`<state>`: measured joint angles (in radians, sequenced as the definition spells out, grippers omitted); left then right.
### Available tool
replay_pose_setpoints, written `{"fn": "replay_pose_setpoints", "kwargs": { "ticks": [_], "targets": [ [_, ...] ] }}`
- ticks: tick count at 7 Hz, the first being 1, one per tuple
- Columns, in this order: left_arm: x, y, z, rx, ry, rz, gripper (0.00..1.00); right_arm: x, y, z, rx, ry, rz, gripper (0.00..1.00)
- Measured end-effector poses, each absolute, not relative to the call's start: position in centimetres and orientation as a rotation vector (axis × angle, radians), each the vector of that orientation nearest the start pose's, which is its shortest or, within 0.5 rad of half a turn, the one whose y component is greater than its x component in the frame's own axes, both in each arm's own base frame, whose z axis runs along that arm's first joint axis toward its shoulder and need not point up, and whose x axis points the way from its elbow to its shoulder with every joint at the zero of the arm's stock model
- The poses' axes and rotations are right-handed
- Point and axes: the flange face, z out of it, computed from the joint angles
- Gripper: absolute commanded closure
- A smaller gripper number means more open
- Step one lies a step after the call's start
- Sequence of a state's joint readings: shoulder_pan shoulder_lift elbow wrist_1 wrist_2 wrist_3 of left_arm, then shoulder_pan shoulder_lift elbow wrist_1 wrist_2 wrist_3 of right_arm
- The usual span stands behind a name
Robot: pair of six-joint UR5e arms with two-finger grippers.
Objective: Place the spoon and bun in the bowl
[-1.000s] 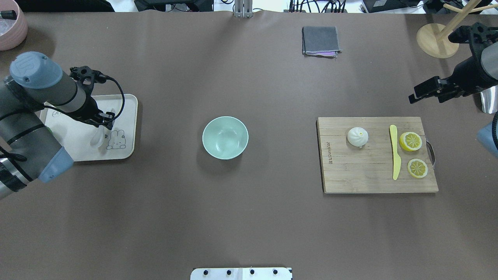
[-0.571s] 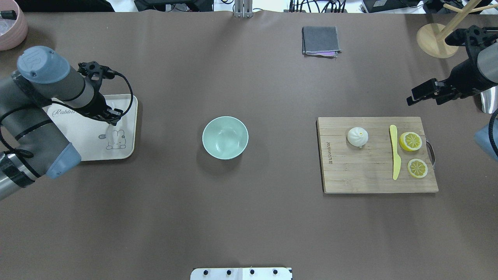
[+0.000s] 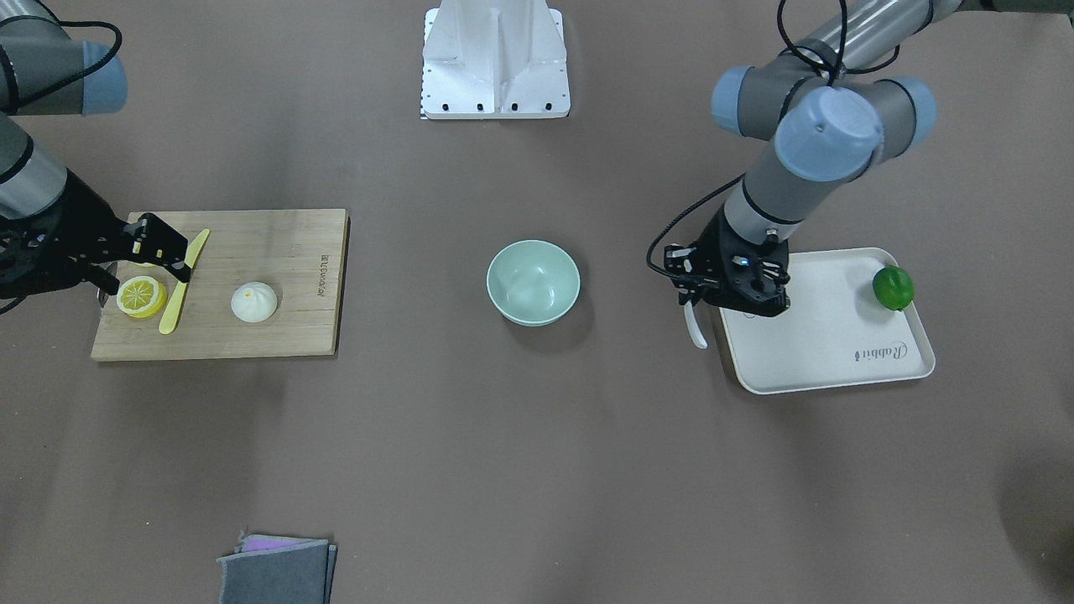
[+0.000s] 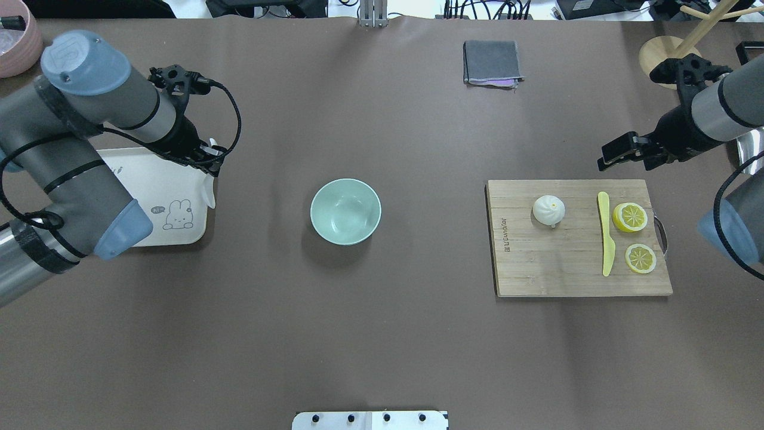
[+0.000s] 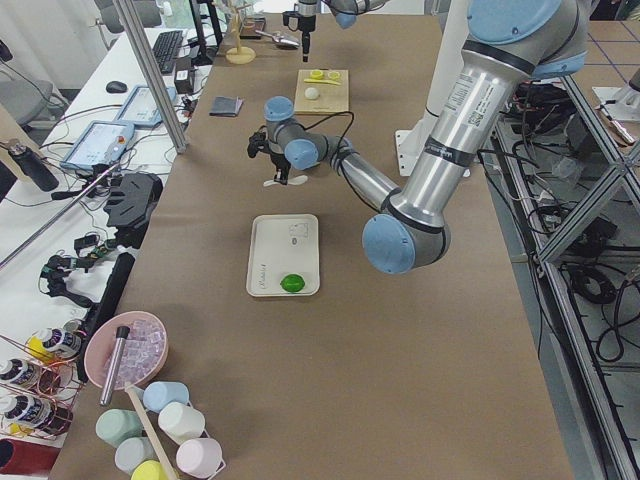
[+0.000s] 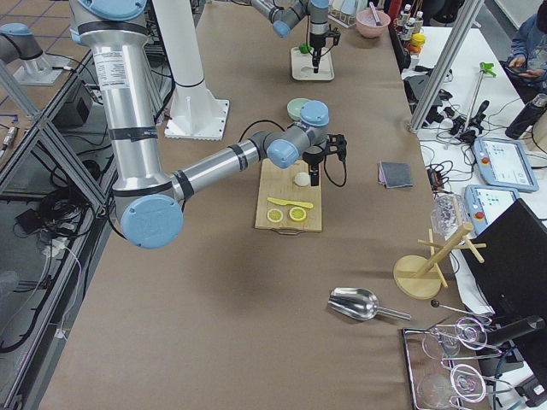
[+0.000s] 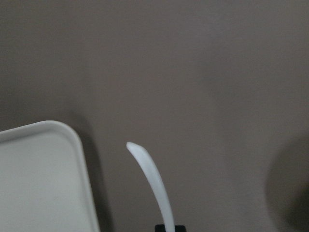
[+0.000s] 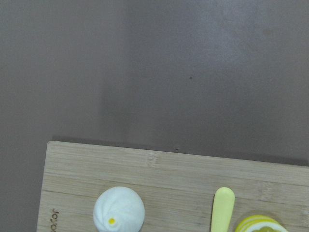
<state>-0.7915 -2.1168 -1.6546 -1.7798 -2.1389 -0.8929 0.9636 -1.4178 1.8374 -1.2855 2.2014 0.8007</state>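
The white bun on the wooden cutting board should be next for my right gripper, which should go to it and close around the bun's top (image 3: pixel 253 300) (image 8: pixel 112 220).
My left gripper (image 4: pixel 209 164) is shut on the handle of the white spoon (image 4: pixel 209 191) and holds it over the right edge of the beige tray (image 4: pixel 149 185), left of the mint-green bowl (image 4: pixel 345 211). The spoon hangs below the gripper in the front view (image 3: pixel 695 327) and points up from the fingers in the left wrist view (image 7: pixel 152 179). The bowl is empty. The white bun (image 4: pixel 548 210) sits on the wooden cutting board (image 4: pixel 555 263). My right gripper (image 4: pixel 609 154) is open and empty, hovering just beyond the board's far right edge. The bun also shows in the right wrist view (image 8: pixel 119 210).
A yellow knife (image 4: pixel 606 233) and two lemon slices (image 4: pixel 630 217) lie on the board right of the bun. A green lime (image 3: pixel 893 288) sits on the tray. A grey cloth (image 4: pixel 491 62), a wooden stand (image 4: pixel 668 60) and a pink bowl (image 4: pixel 15 36) stand along the far edge.
My left gripper has lifted the spoon off the tray and carried it right, toward the bowl. My right gripper has moved left, closer to the cutting board.
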Motion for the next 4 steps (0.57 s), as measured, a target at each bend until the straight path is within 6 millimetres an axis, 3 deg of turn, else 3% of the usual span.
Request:
{"fn": "replay_pose_setpoints", "kwargs": {
  "ticks": [1, 3, 4],
  "targets": [
    [44.1, -52.2, 24.4, 0.133, 0.995, 0.124, 1.00, -26.8, -49.1, 41.7, 0.128, -0.890, -0.052, 0.01],
    [49.0, -51.5, 20.8, 0.142, 1.019, 0.113, 1.00, -29.2, -48.8, 41.7, 0.128, -0.873, -0.072, 0.01],
    [50.9, -51.3, 20.6, 0.168, 1.032, 0.109, 0.34, -30.1, -48.7, 41.7, 0.127, -0.868, -0.079, 0.01]
  ]
}}
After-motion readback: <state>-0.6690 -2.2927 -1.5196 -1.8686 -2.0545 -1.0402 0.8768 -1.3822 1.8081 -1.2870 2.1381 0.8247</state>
